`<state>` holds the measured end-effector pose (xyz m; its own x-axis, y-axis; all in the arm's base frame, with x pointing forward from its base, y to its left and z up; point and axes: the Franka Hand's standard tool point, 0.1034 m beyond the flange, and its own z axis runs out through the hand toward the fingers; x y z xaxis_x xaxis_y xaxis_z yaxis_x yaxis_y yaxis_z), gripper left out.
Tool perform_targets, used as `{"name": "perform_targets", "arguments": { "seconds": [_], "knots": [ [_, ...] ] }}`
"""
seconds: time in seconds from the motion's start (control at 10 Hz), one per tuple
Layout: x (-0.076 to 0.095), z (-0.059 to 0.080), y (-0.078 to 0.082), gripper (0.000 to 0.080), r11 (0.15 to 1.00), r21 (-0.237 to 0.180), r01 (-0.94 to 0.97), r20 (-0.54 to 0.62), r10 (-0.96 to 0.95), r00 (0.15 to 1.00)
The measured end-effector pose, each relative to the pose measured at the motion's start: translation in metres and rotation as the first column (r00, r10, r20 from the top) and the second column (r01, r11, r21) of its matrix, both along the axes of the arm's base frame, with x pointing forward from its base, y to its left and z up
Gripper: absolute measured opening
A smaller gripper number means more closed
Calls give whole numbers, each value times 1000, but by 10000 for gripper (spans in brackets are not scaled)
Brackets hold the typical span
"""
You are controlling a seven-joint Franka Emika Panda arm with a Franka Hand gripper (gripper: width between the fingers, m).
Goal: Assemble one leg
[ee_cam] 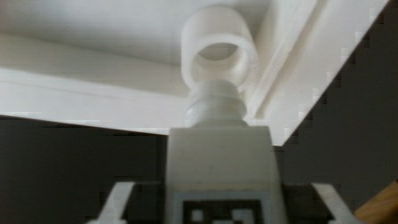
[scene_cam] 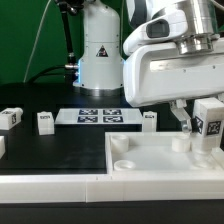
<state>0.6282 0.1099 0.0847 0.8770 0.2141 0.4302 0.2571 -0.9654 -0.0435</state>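
Observation:
The robot's gripper needs to lower the tagged white leg into the round corner socket (scene_cam: pixel 208 161) (ee_cam: pixel 217 54) next to the raised rim of the tray; it's too early to release it.
My gripper (scene_cam: pixel 202 130) is shut on a small white leg (scene_cam: pixel 208 120) with a black-and-white tag on its face. It holds the leg upright over the near right corner of the large white tray (scene_cam: pixel 150 165). In the wrist view the leg (ee_cam: pixel 222 150) sits between my fingers (ee_cam: pixel 121 200), and its ribbed tip points at the tray's round corner socket (ee_cam: pixel 221 52). The tip is close to the socket; I cannot tell whether it touches. The tray's raised rim (ee_cam: pixel 89 85) runs beside the socket.
The marker board (scene_cam: pixel 98 117) lies on the black table behind the tray. Three other small white legs stand near it: one at the exterior view's far left (scene_cam: pixel 10 117), one beside the board (scene_cam: pixel 45 121), one at the board's right end (scene_cam: pixel 150 120). The robot base (scene_cam: pixel 100 50) stands behind.

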Motion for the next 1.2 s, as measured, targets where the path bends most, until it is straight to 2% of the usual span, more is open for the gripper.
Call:
{"name": "perform_targets", "arguments": {
  "seconds": [1.0,1.2],
  "knots": [
    [-12,-23,7,288,1000,1,-9,-31,9,999],
    [-10,-25,7,288,1000,6,-3,6,3,1000]
  ]
}}
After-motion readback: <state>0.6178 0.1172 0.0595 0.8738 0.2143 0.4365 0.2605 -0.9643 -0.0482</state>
